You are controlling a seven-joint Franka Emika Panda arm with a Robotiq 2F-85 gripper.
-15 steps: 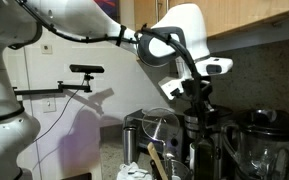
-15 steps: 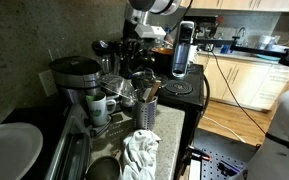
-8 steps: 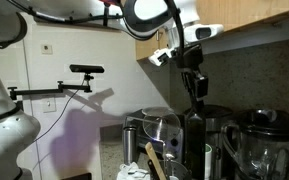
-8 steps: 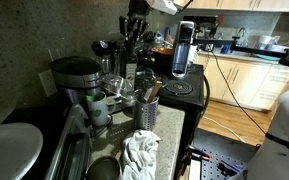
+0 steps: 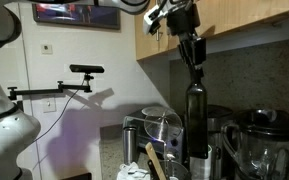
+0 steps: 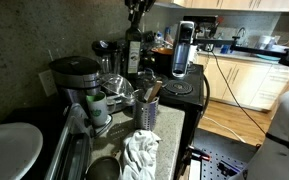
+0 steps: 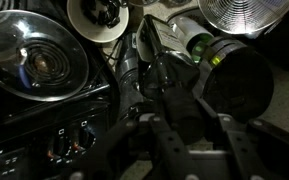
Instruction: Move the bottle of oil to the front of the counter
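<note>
My gripper is going to let go of the tall dark bottle on the counter (image 5: 166, 170), in a spot close beside the utensil holder.
My gripper (image 5: 195, 62) is shut on the neck of a tall dark bottle (image 5: 196, 120) and holds it upright in the air above the counter. It also shows high up in an exterior view (image 6: 135, 22) with the dark bottle (image 6: 134, 58) hanging below it. In the wrist view the jaws (image 7: 170, 112) clamp a dark cylinder. A white mug, green inside, stands by the coffee maker, apart from the gripper. Something green shows in the wrist view. The counter (image 6: 170, 128) is a pale strip.
Dark blender jugs (image 5: 267, 140) and a metal pot (image 5: 156, 128) crowd the worktop. A coffee maker (image 6: 74, 82), a utensil holder (image 6: 146, 112) and a white cloth (image 6: 139, 152) stand along it. A stove burner (image 7: 36, 58) lies below the wrist.
The arm has risen steadily. The tall dark bottle has come up with it from among the appliances, and its lower half now hangs just below their tops.
</note>
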